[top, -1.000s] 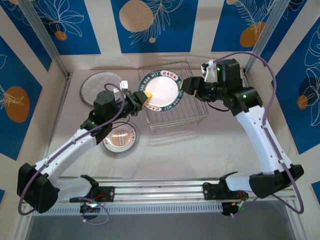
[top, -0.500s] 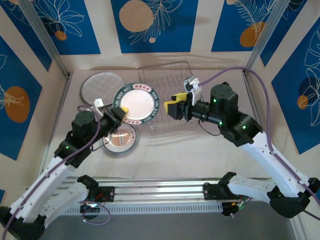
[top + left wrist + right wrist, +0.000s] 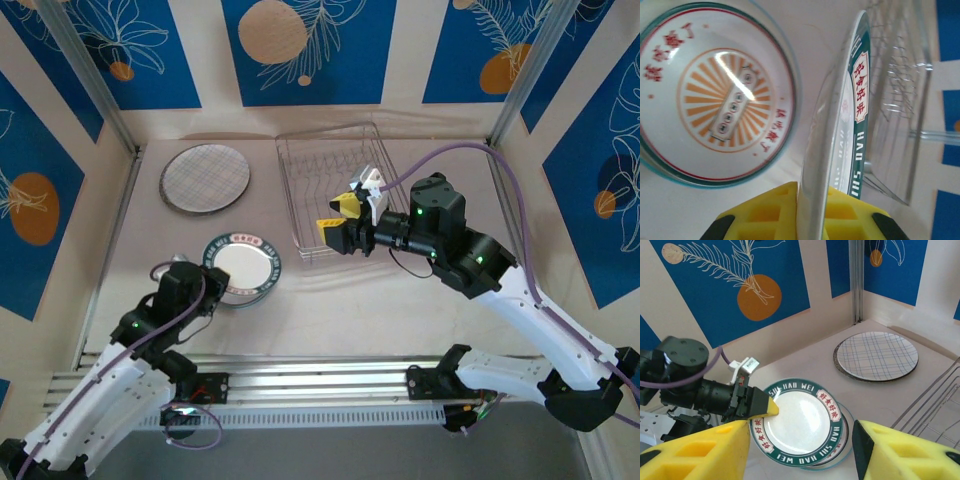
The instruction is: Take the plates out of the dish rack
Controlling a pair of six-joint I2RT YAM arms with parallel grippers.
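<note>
Next, my left gripper sets the green-rimmed plate, now tilted over the white plate, down and lets go of it on top of the white plate with the orange sunburst [image 3: 241, 275] [image 3: 729, 101].
A green-rimmed plate [image 3: 241, 266] with red characters lies tilted over a white plate with an orange sunburst [image 3: 720, 100], left of the dish rack [image 3: 345, 150]. My left gripper [image 3: 212, 283] is shut on the near-left rim of the green-rimmed plate [image 3: 840, 125], and the yellow pads [image 3: 765, 215] pinch its edge. In the right wrist view the same plate [image 3: 800, 422] shows flat-on with the left gripper [image 3: 757, 407] at its rim. My right gripper [image 3: 340, 222] hovers open over the rack's front left corner, nothing between its fingers [image 3: 695, 455].
A checked plate [image 3: 205, 178] on a dark mat lies at the back left, also in the right wrist view [image 3: 875, 356]. The rack's wires [image 3: 935, 405] run beside the right gripper. Blue patterned walls close in the table on three sides.
The left arm carried the green-rimmed plate from above the rack, left and toward the near side, down over the sunburst plate. The right gripper pulled back to the rack's front and opened.
</note>
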